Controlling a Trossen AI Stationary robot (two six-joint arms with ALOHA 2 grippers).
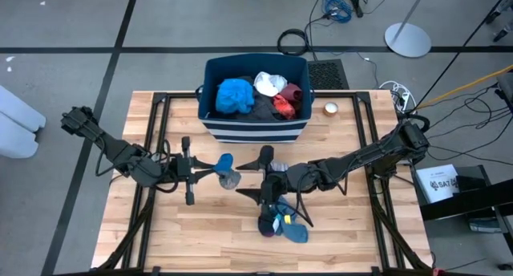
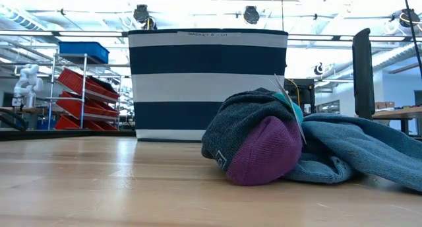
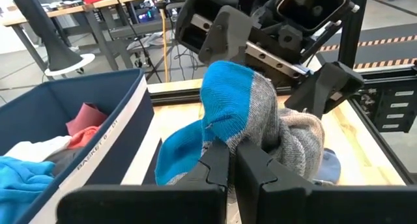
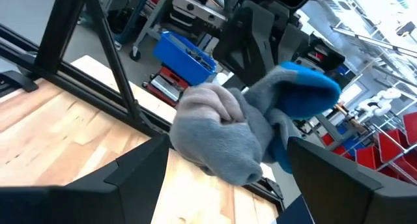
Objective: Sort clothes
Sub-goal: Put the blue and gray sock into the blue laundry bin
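The sock's grey end is beyond the open fingers of the robot's right gripper, so that gripper should reach in and pinch the pinkish patch (image 4: 210,101) before the left gripper opens.
My left gripper (image 1: 215,170) is over the table's middle, shut on a bright blue and grey sock (image 1: 228,172), which also shows in the left wrist view (image 3: 241,113). My right gripper (image 1: 250,178) faces it from the right and is partly open. Its fingers stand on either side of the sock's grey end (image 4: 221,136); I see no touch. A pile of socks (image 1: 282,221) lies on the table nearer the front; a grey sock with a purple toe (image 2: 260,151) and grey-blue ones (image 2: 356,148) are in it. The striped bin (image 1: 255,123) at the far side holds blue (image 1: 235,95), white, red and dark clothes. My left gripper pinches the sock between its two shut fingers (image 3: 215,168), at its lower bunched part (image 3: 225,136) where blue meets grey. The fingers come level from the table's left. The sock is lifted clear of the table and stands bunched up beyond the fingertips, several layers.
A small round orange and white object (image 1: 330,109) lies to the right of the bin. Black frame rails (image 1: 160,131) run along the table's left and right sides. Bare wood (image 1: 192,236) lies at the front left.
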